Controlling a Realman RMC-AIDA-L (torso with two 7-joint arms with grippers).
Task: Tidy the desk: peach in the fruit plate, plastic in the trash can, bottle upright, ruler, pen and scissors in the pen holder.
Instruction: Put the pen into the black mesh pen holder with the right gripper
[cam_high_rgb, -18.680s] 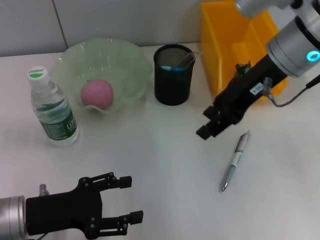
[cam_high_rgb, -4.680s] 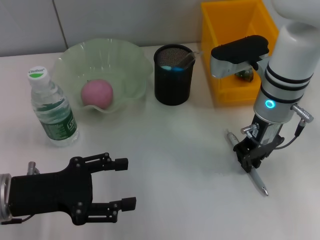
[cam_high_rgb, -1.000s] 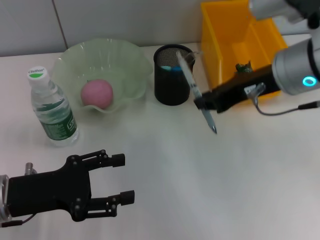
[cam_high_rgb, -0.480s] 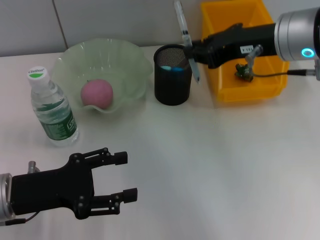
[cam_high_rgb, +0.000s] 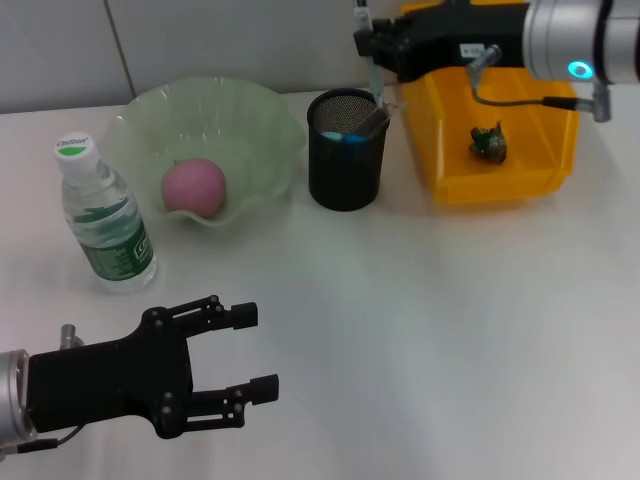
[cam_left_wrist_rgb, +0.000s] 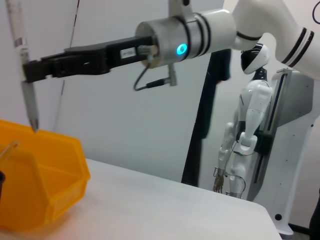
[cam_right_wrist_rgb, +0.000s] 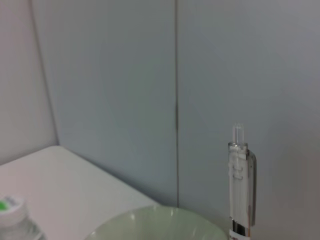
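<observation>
Next, my right gripper releases the pen inside the black pen holder (cam_high_rgb: 317, 112), against its rim beside the green fruit plate.
My right gripper (cam_high_rgb: 368, 42) is shut on the pen (cam_high_rgb: 374, 78), holding it upright with its tip just above the far right rim of the black mesh pen holder (cam_high_rgb: 345, 160). The left wrist view shows that gripper (cam_left_wrist_rgb: 29, 70) pinching the pen (cam_left_wrist_rgb: 27, 97) from the side. The pen's clear top (cam_right_wrist_rgb: 241, 180) shows in the right wrist view. A blue item and a clear strip (cam_high_rgb: 371, 119) stick out of the holder. The pink peach (cam_high_rgb: 194, 186) lies in the green fruit plate (cam_high_rgb: 255, 120). The bottle (cam_high_rgb: 103, 222) stands upright. My left gripper (cam_high_rgb: 249, 350) hovers open near the front edge.
The yellow bin (cam_high_rgb: 455, 185) to the right of the holder contains a crumpled green plastic piece (cam_high_rgb: 488, 142). The bin's corner (cam_left_wrist_rgb: 45, 175) also appears in the left wrist view. White tabletop spreads across the middle and right front.
My right gripper has carried the pen up and back from in front of the holder, turning it from slanted to upright over the holder's rim. The left arm has barely moved.
</observation>
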